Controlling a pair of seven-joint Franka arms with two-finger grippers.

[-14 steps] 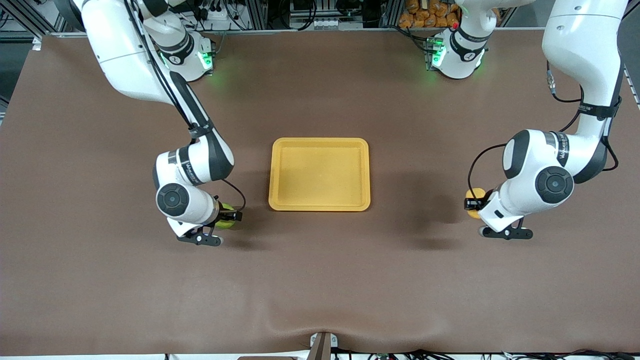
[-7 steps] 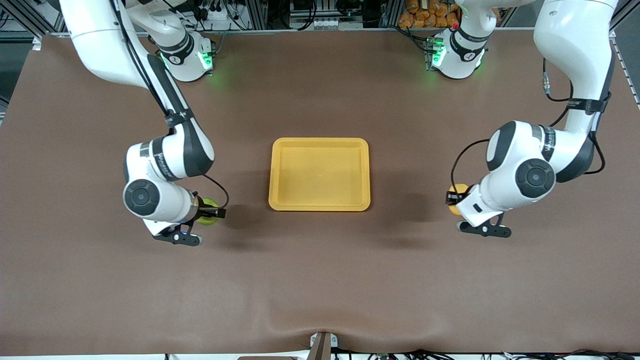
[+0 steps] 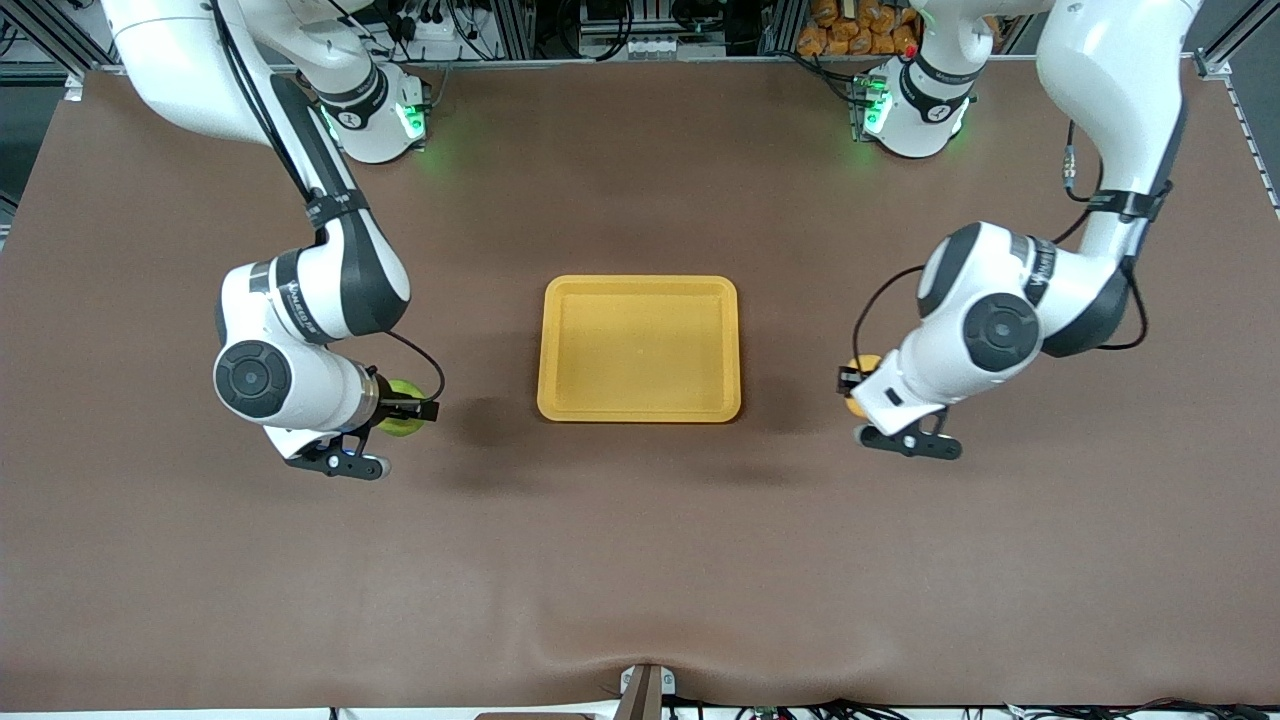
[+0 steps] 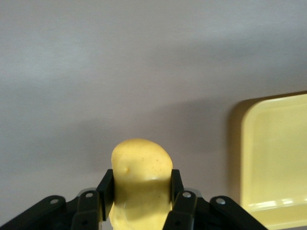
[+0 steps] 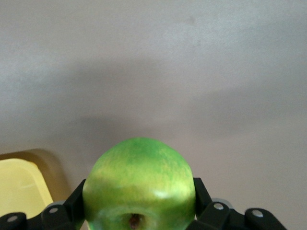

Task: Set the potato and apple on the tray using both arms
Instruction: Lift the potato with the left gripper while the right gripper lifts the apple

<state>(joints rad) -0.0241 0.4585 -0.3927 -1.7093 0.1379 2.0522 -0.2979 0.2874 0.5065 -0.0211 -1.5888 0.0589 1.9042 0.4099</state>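
Observation:
My left gripper is to let go of the potato inside the tray [image 3: 704, 362] [image 4: 273, 151], close along the short side nearest that gripper.
The yellow-orange tray [image 3: 640, 290] lies mid-table with nothing in it. My right gripper [image 3: 408, 411] is shut on the green apple [image 3: 398, 427], held above the cloth beside the tray on the right arm's side. In the right wrist view the right gripper [image 5: 139, 194] clamps the apple [image 5: 139, 172], stem dimple showing, and a tray corner [image 5: 19, 187] is in sight. My left gripper [image 3: 850, 386] is shut on the potato [image 3: 865, 364] above the cloth on the tray's left-arm side. In the left wrist view the left gripper [image 4: 142, 187] clamps the potato [image 4: 142, 160], with the tray [image 4: 276, 163] close by.
A brown cloth [image 3: 640, 560] covers the whole table. Both arm bases [image 3: 375, 120] stand with green lights along the edge farthest from the front camera. Racks, cables and bagged goods sit past that edge.
The left gripper has carried the potato toward the tray. The right gripper with the apple has risen and drifted toward the right arm's end of the table. Both grips are unchanged.

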